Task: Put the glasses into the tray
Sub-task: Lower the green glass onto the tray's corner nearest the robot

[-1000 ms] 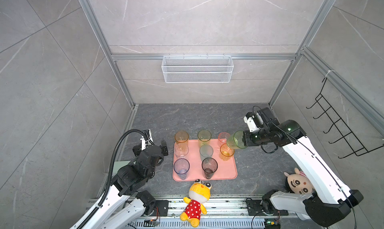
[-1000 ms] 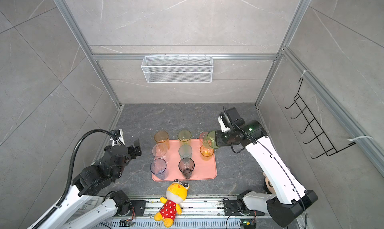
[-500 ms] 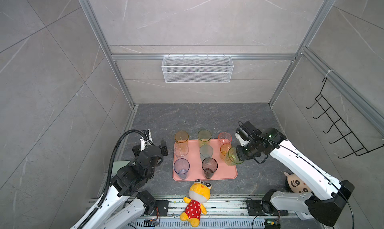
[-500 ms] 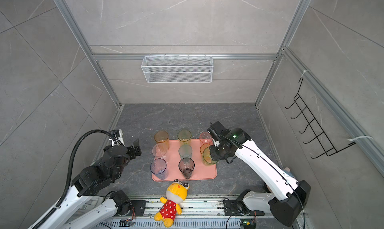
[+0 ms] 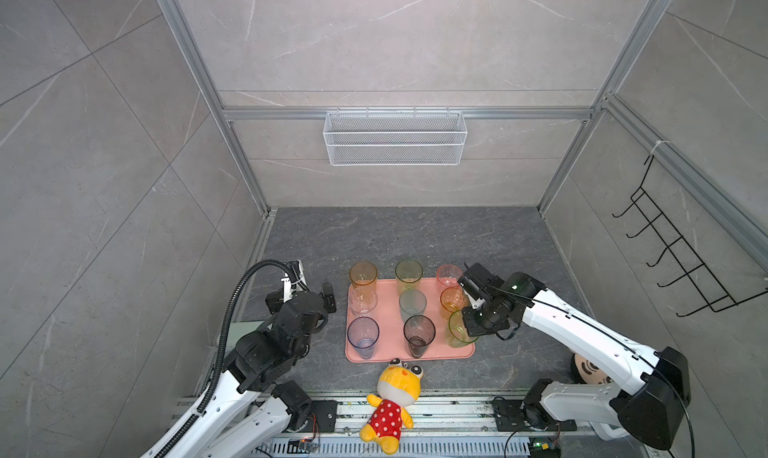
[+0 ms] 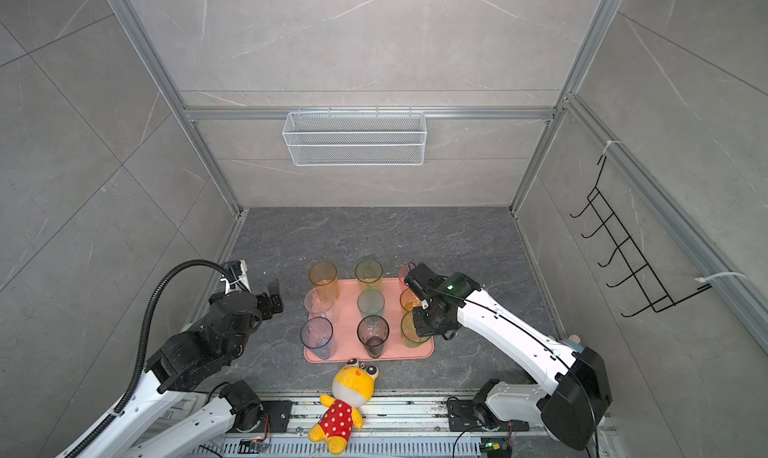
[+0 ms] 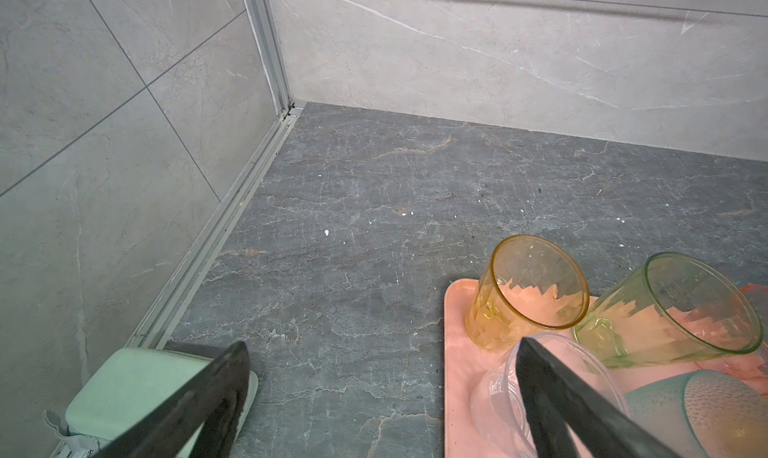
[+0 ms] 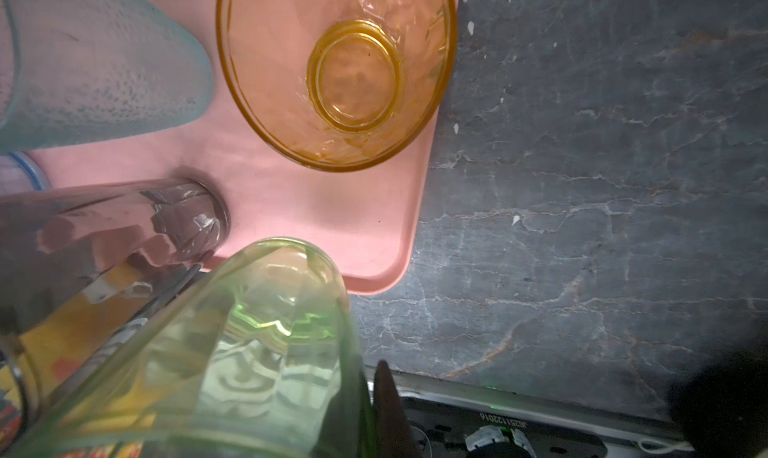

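Next, my right gripper sets the green glass down on the tray's front corner (image 5: 456,347) (image 8: 337,227), next to the smoky grey glass.
The salmon-pink tray (image 5: 390,310) lies at the middle front of the floor in both top views. Several glasses stand on it in three rows: amber (image 5: 363,273), yellow-green (image 5: 408,273), pink (image 5: 449,273), clear (image 5: 363,300), teal (image 5: 412,304), short amber (image 5: 453,300), blue (image 5: 363,333), smoky grey (image 5: 419,331). My right gripper (image 8: 370,377) is shut on the rim of a green glass (image 8: 249,352), one finger inside and one outside. That glass (image 5: 459,331) is tilted over the tray's front right corner. My left gripper (image 7: 382,345) is open and holds nothing, left of the tray.
A yellow plush toy (image 5: 395,402) in a red dotted dress lies just in front of the tray. Another plush (image 5: 590,368) sits behind the right arm. A white wire basket (image 5: 395,137) hangs on the back wall, a black hook rack (image 5: 673,256) on the right wall.
My right gripper has carried the green glass from beside the tray's far right corner forward and down to its front right corner. The left arm has not moved.
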